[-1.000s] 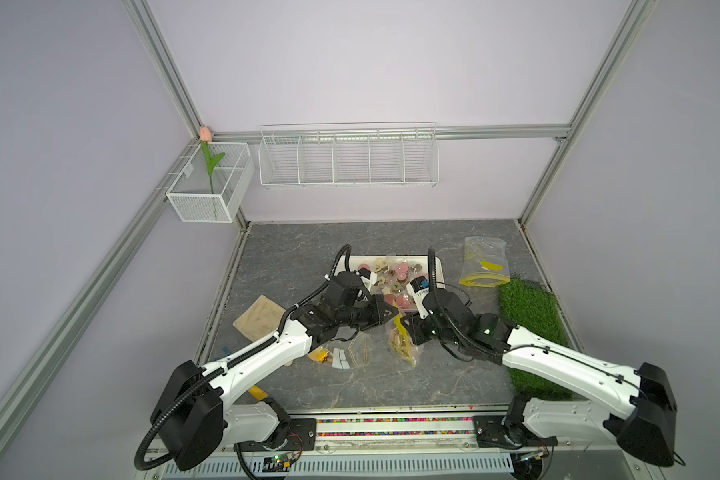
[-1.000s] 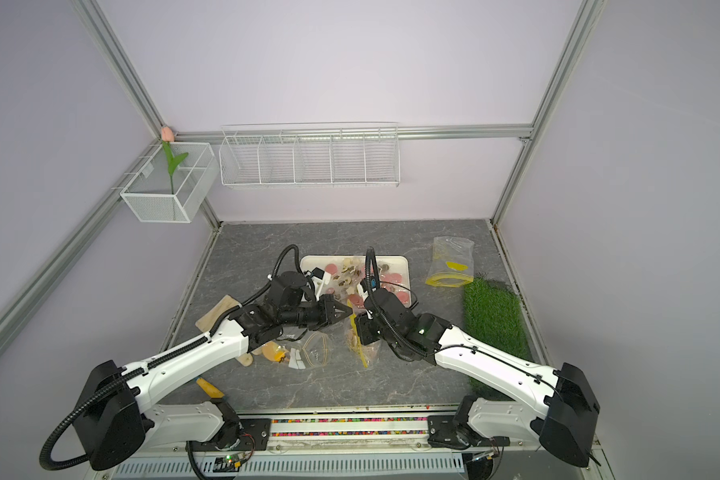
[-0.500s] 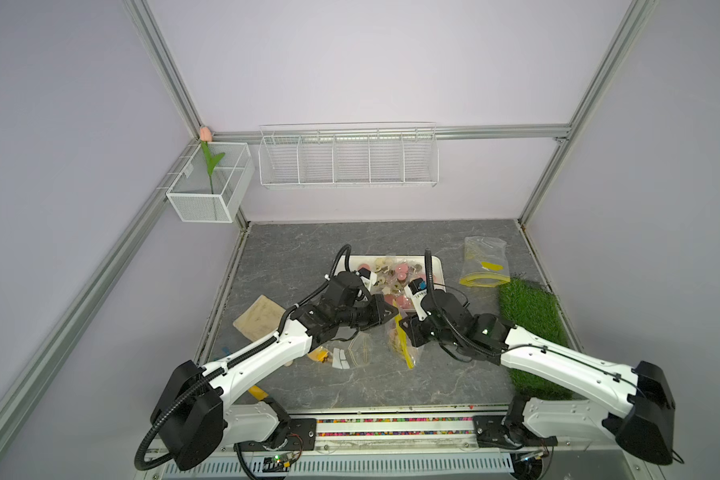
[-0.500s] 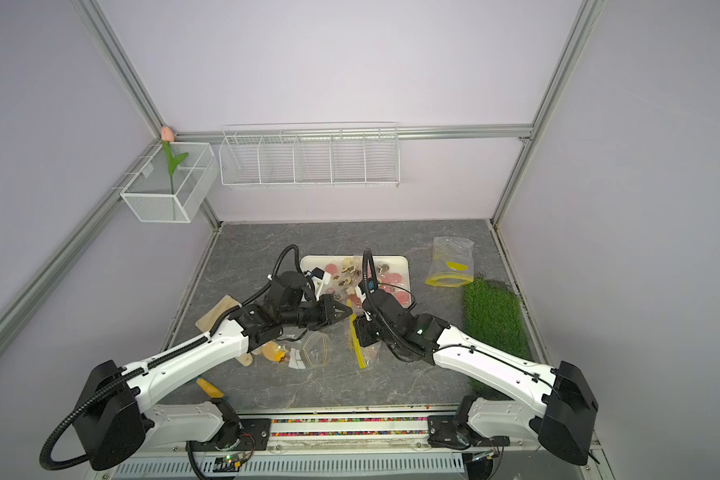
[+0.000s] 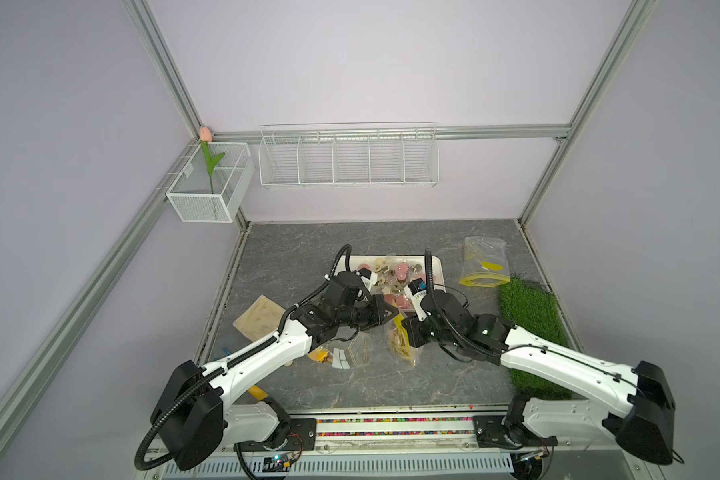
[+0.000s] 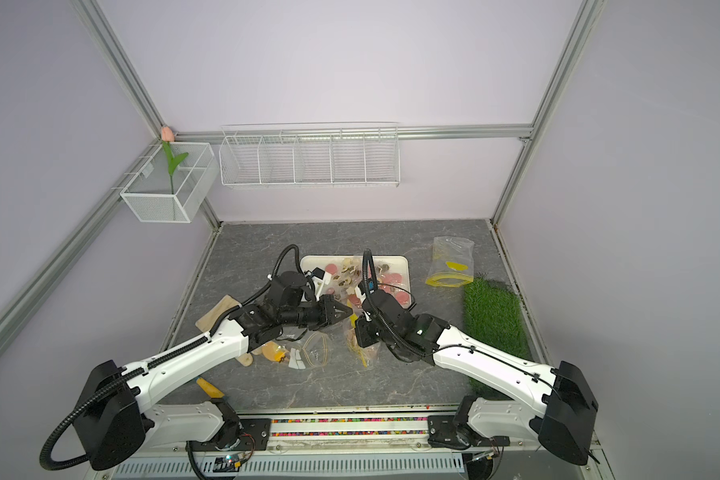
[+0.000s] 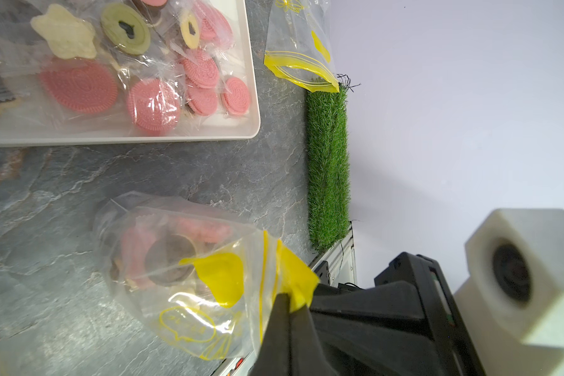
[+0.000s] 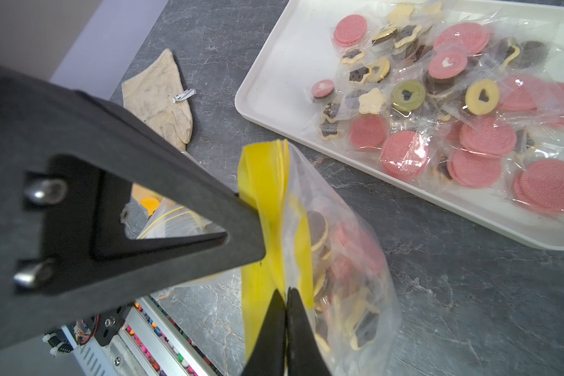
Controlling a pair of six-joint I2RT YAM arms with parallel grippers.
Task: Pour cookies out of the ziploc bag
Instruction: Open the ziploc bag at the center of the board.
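Note:
The left gripper pinches a bent corner of the yellow strip, so it should open and grip the yellow strip nearer its middle (image 5: 402, 333) while the right gripper holds it.
The clear ziploc bag (image 5: 400, 344) with a yellow zip strip stands on the grey tabletop between my two arms. It holds cookies (image 8: 342, 257), pink, dark brown and beige. My left gripper (image 7: 290, 301) is shut on a corner of the yellow strip, seen in a top view (image 6: 348, 311). My right gripper (image 8: 285, 293) is shut on the same strip lower down, close to the left one, in a top view (image 5: 408, 332). More wrapped cookies (image 8: 404, 153) lie in the white tray (image 8: 274, 81) just behind the bag.
An empty yellow-strip bag (image 5: 485, 266) lies at the back right beside a green grass mat (image 5: 528, 320). A beige cloth (image 5: 260, 316) lies to the left. Another clear bag (image 5: 341, 353) with white tags and an orange piece lies under the left arm.
My right gripper has closed onto the bag's yellow strip and shifted slightly left. The left gripper has kept its hold and place.

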